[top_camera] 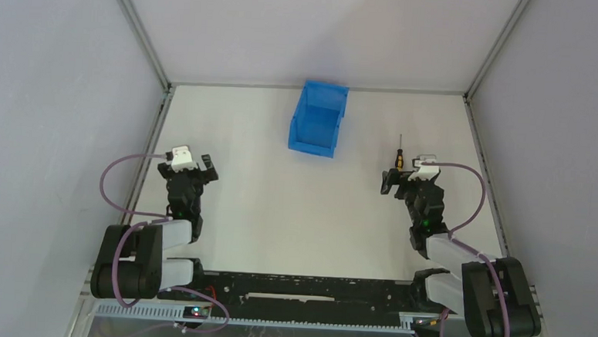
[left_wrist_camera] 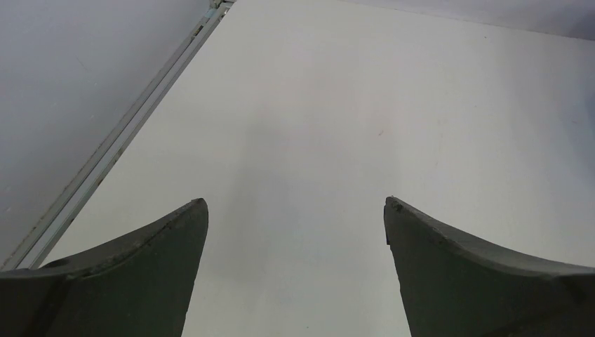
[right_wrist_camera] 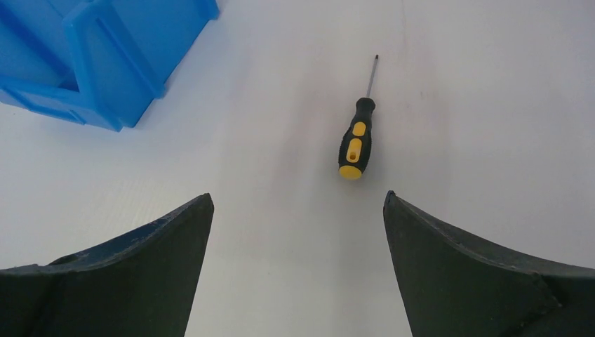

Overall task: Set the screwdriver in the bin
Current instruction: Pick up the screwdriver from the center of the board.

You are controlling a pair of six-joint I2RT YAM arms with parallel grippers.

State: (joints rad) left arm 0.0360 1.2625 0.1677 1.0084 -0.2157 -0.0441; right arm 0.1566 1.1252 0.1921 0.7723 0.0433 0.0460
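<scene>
My right gripper will grip the screwdriver next on its handle's thick back half [top_camera: 399, 161] [right_wrist_camera: 356, 141], the part farthest from the screwdriver's metal end.
The small screwdriver [top_camera: 396, 153] with its black-and-yellow handle lies flat on the white table at the right, shaft pointing away. In the right wrist view the screwdriver [right_wrist_camera: 355, 139] lies just beyond my open fingers. My right gripper [top_camera: 404, 176] [right_wrist_camera: 297, 203] is open and empty, right behind the handle. The blue bin [top_camera: 319, 117] stands at the back centre, its lower edge facing the arms; the bin's corner [right_wrist_camera: 91, 56] shows at the upper left of the right wrist view. My left gripper [top_camera: 194, 165] [left_wrist_camera: 295, 203] is open and empty over bare table at the left.
Grey walls with metal frame rails [top_camera: 158, 122] close in the table on the left, the back and the right. A rail [left_wrist_camera: 112, 151] runs along the table's left edge in the left wrist view.
</scene>
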